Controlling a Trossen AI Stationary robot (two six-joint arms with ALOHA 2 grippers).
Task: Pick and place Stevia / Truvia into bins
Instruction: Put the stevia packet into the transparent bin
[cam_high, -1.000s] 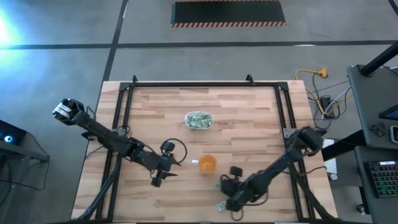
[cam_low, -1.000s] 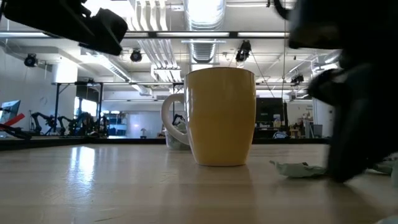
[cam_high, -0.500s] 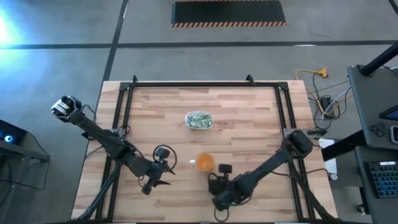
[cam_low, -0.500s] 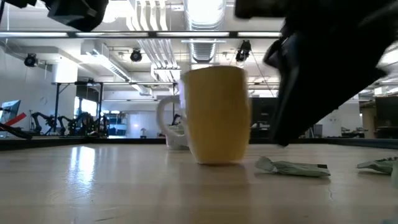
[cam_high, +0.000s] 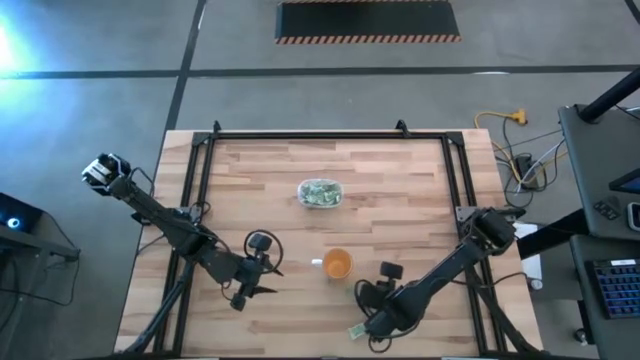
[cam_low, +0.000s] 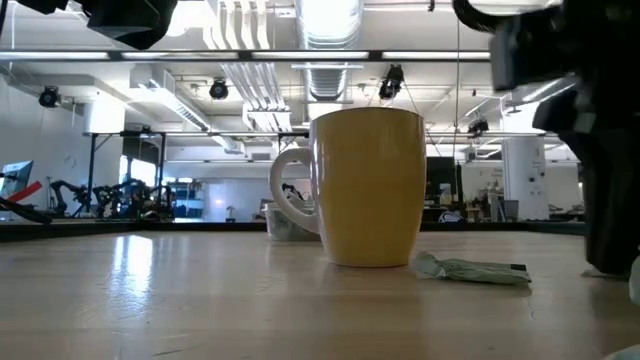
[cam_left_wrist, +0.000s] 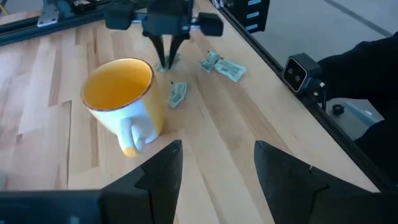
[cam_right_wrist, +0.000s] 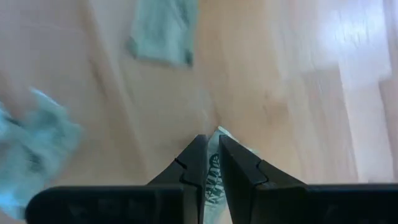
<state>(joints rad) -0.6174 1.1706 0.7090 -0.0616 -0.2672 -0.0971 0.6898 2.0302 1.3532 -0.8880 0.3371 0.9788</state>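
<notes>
The sachet is pinched close to its end in my right gripper, so I should let it go and grip it nearer the sachet's middle (cam_right_wrist: 214, 202) before I carry it to the bin.
Stevia sachets, pale green and white, lie loose on the wooden table near its front edge (cam_left_wrist: 224, 65) (cam_left_wrist: 177, 93) (cam_low: 470, 270) (cam_high: 357, 330). More of them fill the clear bin (cam_high: 320, 193) at mid-table. My right gripper (cam_left_wrist: 165, 62) (cam_right_wrist: 211, 149) stands to the right of the orange cup (cam_high: 337, 264) and nearer the front edge, pointing down and shut on one sachet. My left gripper (cam_left_wrist: 217, 174) hovers open to the left of the cup (cam_left_wrist: 121, 99), with nothing between its fingers. My right gripper pinches one sachet (cam_right_wrist: 216, 163) between its two fingers. The sachet's end (cam_right_wrist: 221, 132) sticks out just past the fingertips. The fingers come from above, pointing steeply down. I cannot tell whether the sachet still touches the table.
The orange cup (cam_low: 370, 190) stands upright between the two grippers, handle toward my left gripper. A black frame (cam_high: 200, 160) runs around the table. Bare wood lies left and beyond the bin.
My right gripper shifted a little toward the cup, then came back right, now tipped more steeply down, staying shut. The orange cup has slid a little toward the table's right. My left gripper drew back slightly toward the left and near edge.
</notes>
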